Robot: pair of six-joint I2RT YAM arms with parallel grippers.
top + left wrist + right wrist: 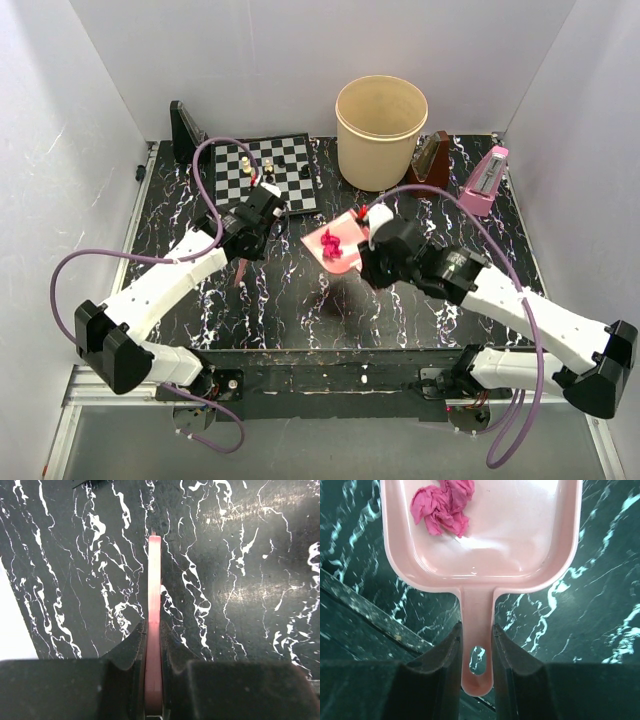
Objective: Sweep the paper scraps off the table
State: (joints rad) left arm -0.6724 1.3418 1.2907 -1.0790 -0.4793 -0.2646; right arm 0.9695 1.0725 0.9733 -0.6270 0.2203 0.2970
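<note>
I will set the pink dustpan down with my right gripper on the table (372, 233), just in front of the beige bucket.
My right gripper (372, 252) (476, 627) is shut on the handle of a pink dustpan (345, 258) (520, 535), held tilted over the middle of the black marble-veined table (290, 310). A few crumpled magenta paper scraps (332, 243) (442, 505) lie in the pan. My left gripper (248, 240) (154, 630) is shut on a thin pink tool (240, 270) (154, 580), seen edge-on and pointing over the table (240, 605). No loose scraps show on the table.
A beige bucket (381, 130) stands at the back. A chessboard (285, 185) with pieces lies at the back left, just behind my left gripper. A brown wedge (432, 158) and a pink metronome (485, 182) stand at the back right. White walls surround the table.
</note>
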